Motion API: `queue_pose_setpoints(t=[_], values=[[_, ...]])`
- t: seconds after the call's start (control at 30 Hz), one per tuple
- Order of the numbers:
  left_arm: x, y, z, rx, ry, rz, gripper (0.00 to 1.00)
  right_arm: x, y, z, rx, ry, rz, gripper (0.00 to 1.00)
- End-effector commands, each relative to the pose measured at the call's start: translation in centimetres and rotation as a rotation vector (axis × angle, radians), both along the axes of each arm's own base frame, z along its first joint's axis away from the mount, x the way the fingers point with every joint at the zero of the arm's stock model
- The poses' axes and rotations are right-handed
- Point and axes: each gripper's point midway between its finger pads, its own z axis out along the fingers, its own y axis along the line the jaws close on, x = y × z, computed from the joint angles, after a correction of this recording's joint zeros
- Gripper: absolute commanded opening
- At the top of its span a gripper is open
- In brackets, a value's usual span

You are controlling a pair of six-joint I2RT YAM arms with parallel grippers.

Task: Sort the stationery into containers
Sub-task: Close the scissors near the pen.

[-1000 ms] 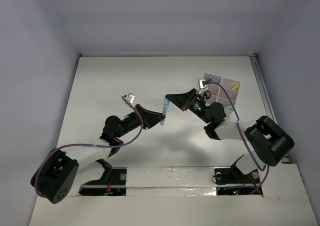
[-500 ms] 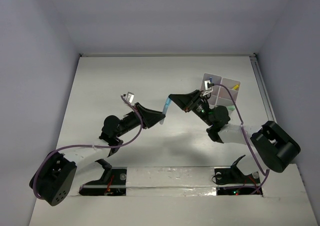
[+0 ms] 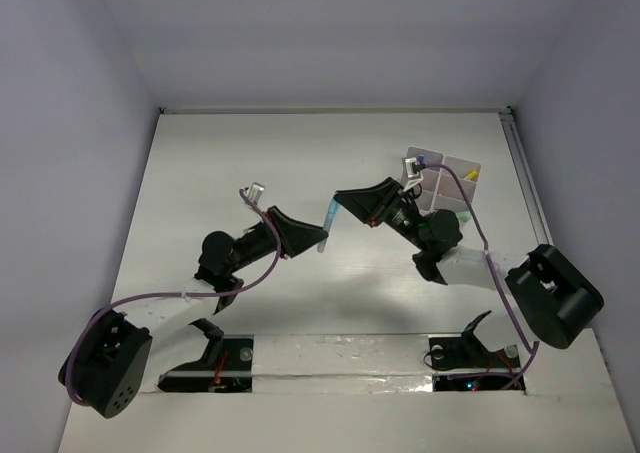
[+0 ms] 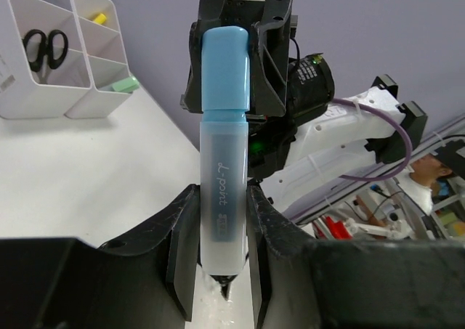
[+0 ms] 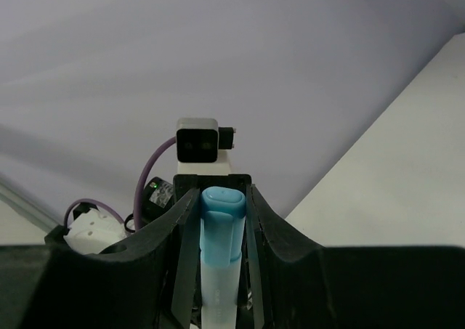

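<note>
My right gripper has the marker with the light blue cap. It will release it in the white containers' front compartment (image 3: 453, 208), next to the marker with the mint green cap.
A marker (image 3: 327, 218) with a light-blue cap and a translucent body hangs above the table's middle, held between both grippers. My left gripper (image 3: 316, 239) is shut on its body (image 4: 222, 198), jaws pressed on both sides. My right gripper (image 3: 345, 202) is shut on its blue cap (image 5: 216, 227), and also shows in the left wrist view (image 4: 234, 60). The white divided containers (image 3: 447, 183) stand at the back right. In the left wrist view (image 4: 69, 100) they hold black-handled scissors (image 4: 43, 47), a yellow-tipped pen (image 4: 98, 17) and a marker with a mint green cap (image 4: 123, 86).
The right arm's forearm and purple cable (image 3: 470, 238) run beside the containers. The table's right rail (image 3: 525, 173) lies just past them. White walls enclose the table at the back and on both sides.
Both grippers have stayed together on the marker. The left wrist has shifted slightly up and left, and the right arm's elbow has moved a little down and right.
</note>
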Motion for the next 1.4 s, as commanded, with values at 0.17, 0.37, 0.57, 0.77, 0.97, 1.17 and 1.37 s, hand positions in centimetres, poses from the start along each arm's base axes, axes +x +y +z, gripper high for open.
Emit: queue_pose_setpoints(t=[0.17,0.37,0.57,0.77,0.97,1.17,1.37], values=[[-2.6,3.8,13.2,-0.375,-0.403,0.054,0.00,-9.1,-1.0,6.2,0.124,-0.422,0.236,0.14],[-3.6,4.3,13.9,-0.409,-0.421,0.022,0.00,-10.6,-0.8,7.1,0.117,-0.473,0.321,0.13],[-3.6,4.6,14.7,-0.404,-0.448,0.050,0.00,-11.2,-0.7,6.9,0.126,-0.453,0.332,0.12],[-3.2,4.6,15.6,-0.388,-0.485,0.074,0.00,-11.6,0.8,5.6,0.106,-0.404,0.369,0.00],[-2.8,5.3,17.6,-0.388,-0.535,0.094,0.00,-12.7,3.0,3.2,0.047,-0.357,0.417,0.00],[-2.5,6.5,19.0,-0.393,-0.572,0.123,0.00,-13.0,3.8,0.9,0.009,-0.313,0.428,0.00],[-2.5,7.4,19.5,-0.392,-0.585,0.148,0.00,-13.0,3.6,-2.0,-0.053,-0.257,0.418,0.00]])
